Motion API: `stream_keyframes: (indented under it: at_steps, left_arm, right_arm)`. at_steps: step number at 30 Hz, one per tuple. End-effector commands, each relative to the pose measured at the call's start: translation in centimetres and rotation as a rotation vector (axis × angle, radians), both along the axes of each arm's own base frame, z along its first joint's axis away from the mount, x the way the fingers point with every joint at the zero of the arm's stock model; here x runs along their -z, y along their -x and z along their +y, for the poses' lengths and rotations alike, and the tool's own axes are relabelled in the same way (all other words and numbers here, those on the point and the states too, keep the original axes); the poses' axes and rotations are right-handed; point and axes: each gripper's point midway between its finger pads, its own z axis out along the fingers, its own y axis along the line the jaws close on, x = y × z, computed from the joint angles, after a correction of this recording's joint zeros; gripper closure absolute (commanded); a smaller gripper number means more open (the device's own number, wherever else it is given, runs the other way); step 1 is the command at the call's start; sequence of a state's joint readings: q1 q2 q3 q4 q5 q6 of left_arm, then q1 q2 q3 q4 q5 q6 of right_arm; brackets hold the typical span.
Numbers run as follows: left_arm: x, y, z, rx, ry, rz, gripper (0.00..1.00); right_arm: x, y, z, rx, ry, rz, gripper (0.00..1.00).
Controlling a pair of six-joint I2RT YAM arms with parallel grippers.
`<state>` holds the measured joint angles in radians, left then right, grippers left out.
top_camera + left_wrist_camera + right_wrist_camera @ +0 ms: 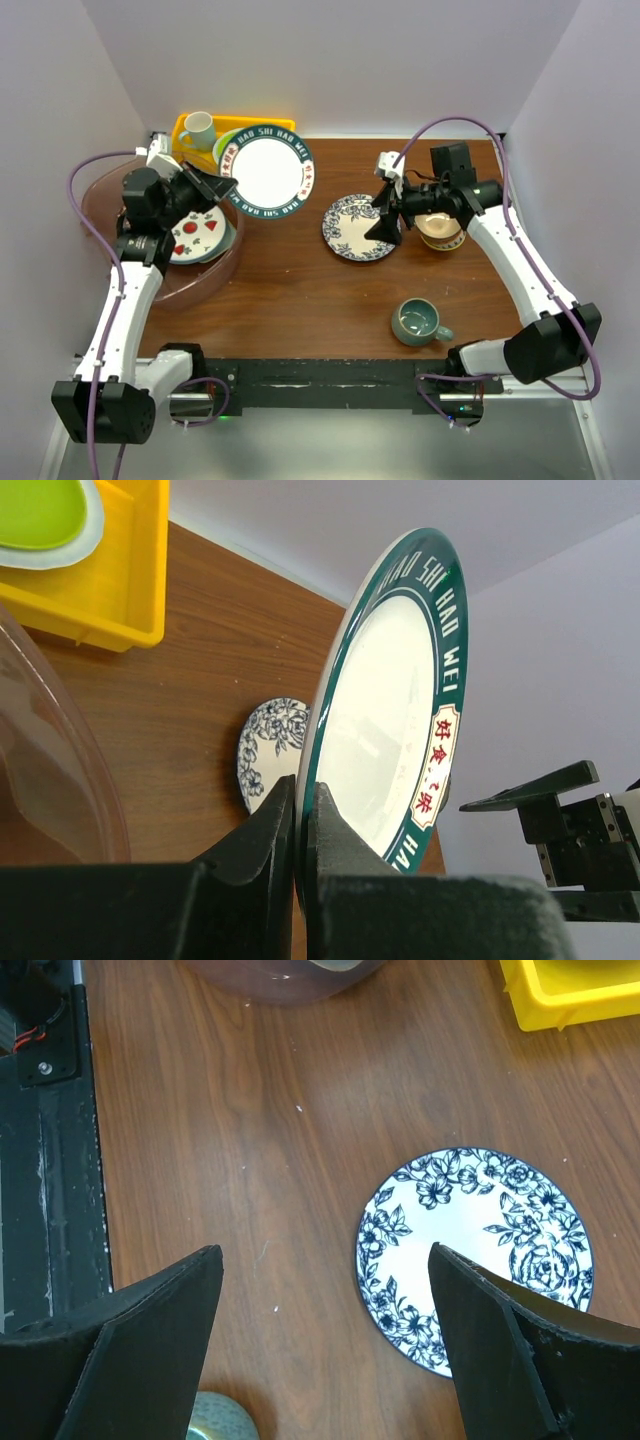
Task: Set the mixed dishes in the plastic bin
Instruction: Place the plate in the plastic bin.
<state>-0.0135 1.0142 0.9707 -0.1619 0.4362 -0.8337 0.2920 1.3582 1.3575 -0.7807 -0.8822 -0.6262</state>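
My left gripper has the big white plate. It will let go of it on top of the red-and-white plate (pixel 190 232) in the pinkish bin.
My left gripper (pixel 222 187) is shut on the rim of a big white plate with a dark green lettered band (pixel 268 170), held tilted in the air right of the pinkish transparent bin (pixel 100 190). The plate takes up the centre-right part of the left wrist view (pixel 390 710). In the bin lies a red-and-white plate (pixel 198 233). My right gripper (pixel 385 228) is open and empty above the right edge of a blue floral plate (pixel 352 228), which also shows in the right wrist view (pixel 475 1250). A cream-tan bowl (pixel 440 232) sits under the right arm. A teal mug (pixel 418 321) stands near the front.
A yellow tray (pixel 185 128) at the back left holds a white mug (pixel 198 130) and a lime-green plate (pixel 40 515). The bin's clear wall (pixel 55 770) is close at my left gripper's left. Purple walls surround the brown table (pixel 300 290).
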Motion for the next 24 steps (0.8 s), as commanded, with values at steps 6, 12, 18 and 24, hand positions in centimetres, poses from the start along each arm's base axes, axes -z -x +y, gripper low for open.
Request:
stream_keyframes:
  at_steps: [6,12,18,24]
  left_arm:
    - [-3.9,0.5,1.1,0.005,-0.041,-0.138,1.0]
    - [-3.8,0.5,1.8,-0.01,-0.058,-0.141,1.0]
    - [-3.5,0.5,2.5,-0.019,-0.074,-0.139,1.0]
    - [-3.3,0.4,3.4,-0.042,-0.085,-0.136,1.0]
  right_arm:
    - [-0.6,0.1,-0.1,0.015,-0.035,-0.01,0.11]
    - [-0.4,0.0,-0.2,0.019,-0.034,-0.006,0.11]
    - [-0.3,0.1,-0.2,0.019,-0.035,-0.001,0.1]
    - [-0.1,0.1,-0.3,0.023,-0.035,0.003,0.1]
